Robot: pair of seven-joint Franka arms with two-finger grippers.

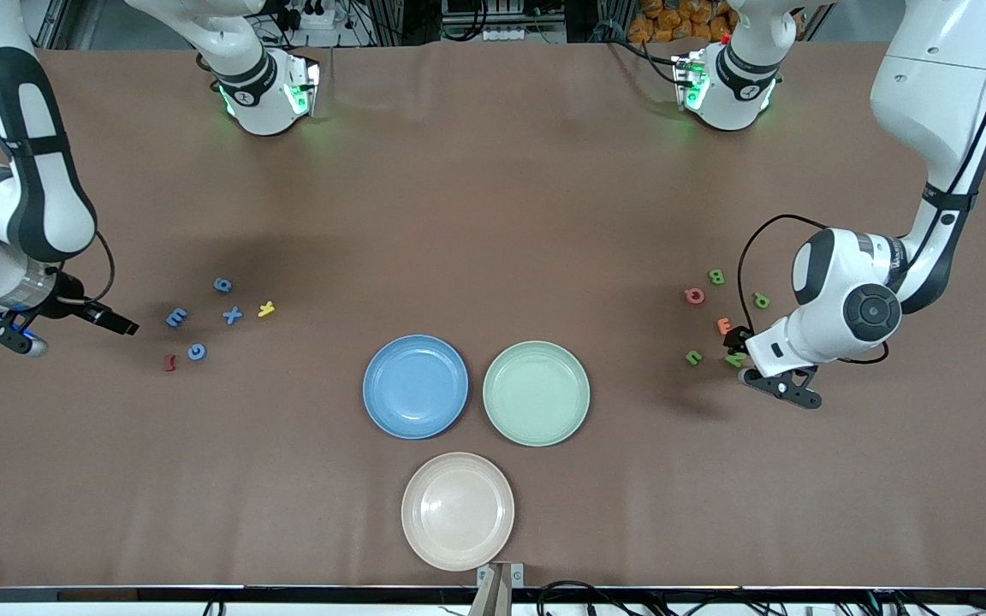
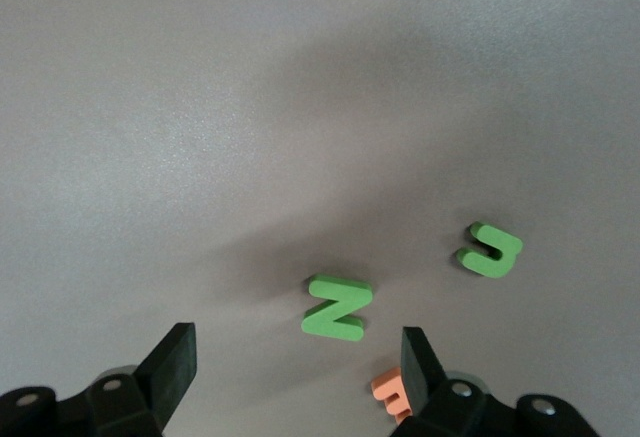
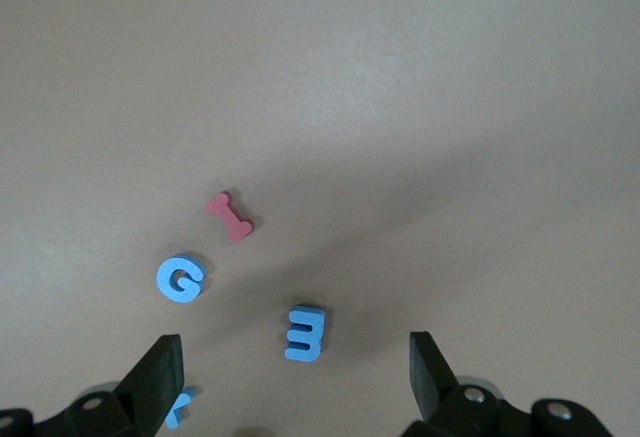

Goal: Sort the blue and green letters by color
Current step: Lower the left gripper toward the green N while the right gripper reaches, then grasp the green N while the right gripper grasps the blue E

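Note:
The blue E, beside the blue G and dark red letter, is next for my right gripper, which should move to the blue E's opposite sides (image 1: 176, 317) (image 3: 305, 334) and close there.
Blue letters lie toward the right arm's end: 9 (image 1: 222, 285), E (image 1: 176, 317), X (image 1: 233, 315), G (image 1: 196, 351). Green letters lie toward the left arm's end: B (image 1: 716, 276), P (image 1: 762, 300), U (image 1: 693, 358), and N (image 1: 736, 359) partly under the hand. My left gripper (image 2: 297, 362) is open and low over the table. The N (image 2: 337, 307) lies just ahead of its tips and the U (image 2: 491, 249) is off to one side. My right gripper (image 3: 292, 367) is open over the blue E (image 3: 305, 333), with the G (image 3: 181, 278) close by.
Three empty plates sit mid-table: blue (image 1: 415, 386), green (image 1: 536, 393), and beige (image 1: 457, 511) nearest the camera. A yellow Y (image 1: 265, 309) and a dark red letter (image 1: 169, 363) lie among the blue ones. An orange E (image 1: 723, 325) and a pink Q (image 1: 694, 295) lie among the green.

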